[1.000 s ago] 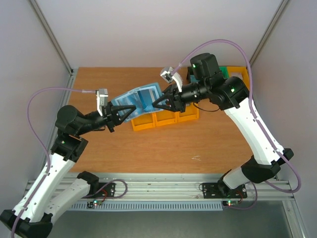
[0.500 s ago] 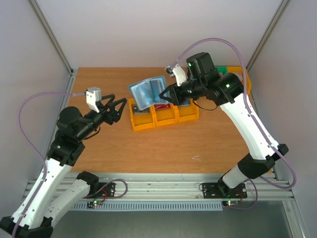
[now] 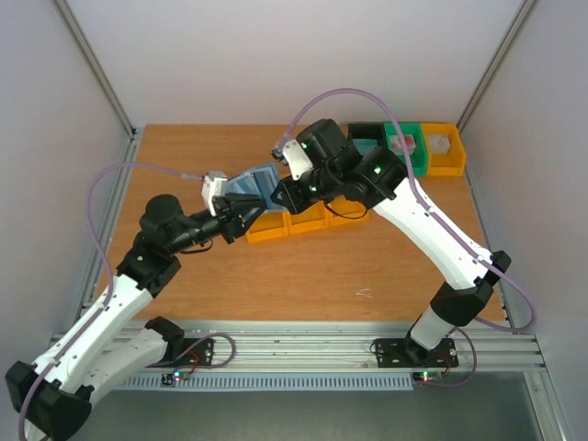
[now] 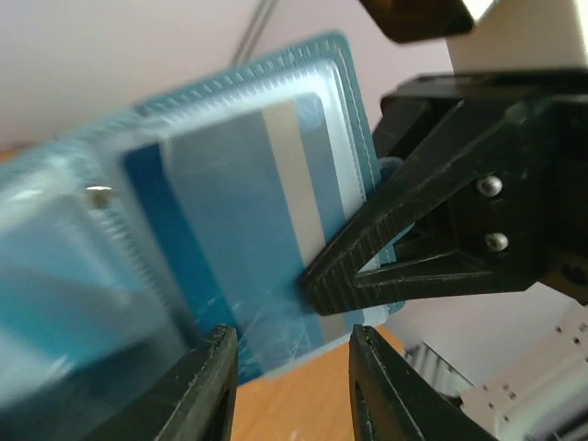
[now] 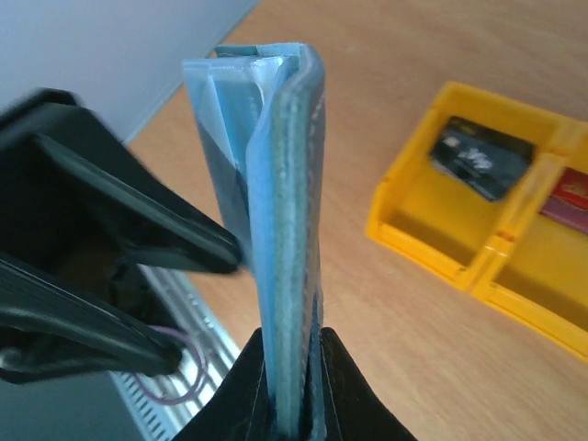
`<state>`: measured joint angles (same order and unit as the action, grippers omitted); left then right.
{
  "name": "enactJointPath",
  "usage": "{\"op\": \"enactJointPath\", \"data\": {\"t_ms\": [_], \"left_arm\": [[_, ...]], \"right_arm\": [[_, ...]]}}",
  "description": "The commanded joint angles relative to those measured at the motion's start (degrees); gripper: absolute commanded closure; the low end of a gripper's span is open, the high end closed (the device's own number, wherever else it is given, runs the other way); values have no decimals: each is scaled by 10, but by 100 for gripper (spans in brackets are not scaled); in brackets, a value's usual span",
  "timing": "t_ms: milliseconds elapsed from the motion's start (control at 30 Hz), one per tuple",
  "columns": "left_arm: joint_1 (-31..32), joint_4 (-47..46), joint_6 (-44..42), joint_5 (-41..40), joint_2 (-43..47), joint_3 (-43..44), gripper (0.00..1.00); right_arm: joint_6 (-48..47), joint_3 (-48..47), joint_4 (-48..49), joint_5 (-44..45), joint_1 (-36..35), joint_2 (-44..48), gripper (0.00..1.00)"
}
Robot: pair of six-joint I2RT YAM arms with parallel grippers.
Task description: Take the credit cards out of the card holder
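Observation:
My right gripper is going to put the blue card holder, now held in the air, down on the bare table (image 3: 297, 273) between the middle yellow bins and the metal rail.
My right gripper (image 3: 278, 195) is shut on the edge of the blue card holder (image 3: 251, 184) and holds it in the air, over the left end of the yellow bins (image 3: 265, 229). In the right wrist view the holder (image 5: 289, 211) stands edge-on between my fingers (image 5: 354, 404). A blue card (image 4: 230, 202) sits in the holder's clear sleeve (image 4: 326, 138). My left gripper (image 4: 289, 386) is open, its tips just below the holder's lower edge. A dark grey card (image 5: 482, 156) and a red card (image 5: 570, 197) lie in two yellow bins.
A row of three yellow bins (image 5: 432, 239) stands at the table's middle. A black, a green and a yellow bin (image 3: 443, 149) stand at the back right. A small white scrap (image 3: 365, 294) lies on the table in front.
My right gripper has carried the card holder left and lower. My left gripper has swung right and now sits close under the holder, still open.

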<state>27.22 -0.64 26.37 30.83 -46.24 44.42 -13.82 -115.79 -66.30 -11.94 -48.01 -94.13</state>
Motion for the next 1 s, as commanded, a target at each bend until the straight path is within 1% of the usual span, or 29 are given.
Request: {"op": "enactJointPath", "data": {"t_ms": [0,167,233,467,567,633,800,900,967], "left_arm": [[17,-81,29,54,-7,-2,65],[11,-44,29,36,23,-10,65],[3,-40,33,44,37,-9,66],[-23,-15,29,74,62,10,65],[-28,-16,30,75,68,14,65],[-30,-19,32,64,72,15,65],[-30,-17,41,42,62,27,63],[-30,-7,40,45,64,28,61],[-30,-9,34,55,63,29,60]], "right_arm": [[-42,21,58,-129,0,19,99],[-61,78,134,-243,6,61,99],[-72,75,134,-284,11,63,99],[-102,75,136,-383,25,78,99],[-116,66,127,-405,26,76,99],[-136,58,112,-437,30,75,99],[-190,4,39,-460,32,65,99],[-205,6,36,-474,34,78,99],[-197,5,43,-469,34,79,99]]}}
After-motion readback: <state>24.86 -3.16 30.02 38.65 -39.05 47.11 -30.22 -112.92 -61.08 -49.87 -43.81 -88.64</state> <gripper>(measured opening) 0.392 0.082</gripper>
